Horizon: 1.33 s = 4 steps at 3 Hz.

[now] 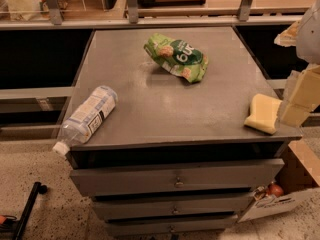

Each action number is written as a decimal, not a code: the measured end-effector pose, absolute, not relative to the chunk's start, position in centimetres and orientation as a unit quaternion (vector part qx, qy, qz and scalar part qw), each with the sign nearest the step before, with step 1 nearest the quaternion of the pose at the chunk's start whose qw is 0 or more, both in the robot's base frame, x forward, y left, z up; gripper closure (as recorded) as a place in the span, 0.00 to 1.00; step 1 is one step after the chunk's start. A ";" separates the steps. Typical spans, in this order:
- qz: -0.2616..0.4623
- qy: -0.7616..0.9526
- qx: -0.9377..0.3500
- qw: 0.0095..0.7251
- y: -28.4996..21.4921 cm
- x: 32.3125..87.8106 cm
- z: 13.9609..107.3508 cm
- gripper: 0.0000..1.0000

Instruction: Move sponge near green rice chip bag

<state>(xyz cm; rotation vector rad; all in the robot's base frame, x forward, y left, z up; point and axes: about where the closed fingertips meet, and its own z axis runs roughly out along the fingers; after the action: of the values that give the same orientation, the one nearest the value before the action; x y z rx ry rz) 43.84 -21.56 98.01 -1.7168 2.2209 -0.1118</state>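
The robot's gripper should next move over the pale yellow sponge and grip the sponge's middle [265, 114], at the front corner of the grey cabinet top.
The sponge [263, 113], a pale yellow soft block, lies flat at the front right corner of the grey cabinet top [165, 109]. The green rice chip bag [176, 57] lies crumpled at the back middle of the top, well away from the sponge. My gripper [296, 103], pale yellow, reaches in from the right edge of the view. It is right beside the sponge's right side. I cannot tell whether it touches the sponge.
A clear plastic bottle [88, 116] with a white label lies at the front left corner, its cap past the edge. Drawers [175, 180] face the front below. A cardboard box [280, 199] stands on the floor at the lower right. A metal rail [150, 19] runs behind.
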 end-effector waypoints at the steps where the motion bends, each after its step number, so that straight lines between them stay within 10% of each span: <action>1: -0.040 0.780 -0.602 0.166 -21.6 43.9 98.0 0.00; 4: -0.061 0.804 -0.577 0.129 -25.4 50.1 90.9 0.00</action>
<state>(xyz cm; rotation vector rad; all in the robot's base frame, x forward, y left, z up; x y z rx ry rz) 50.10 -25.38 90.86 -1.6780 2.3386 -0.1774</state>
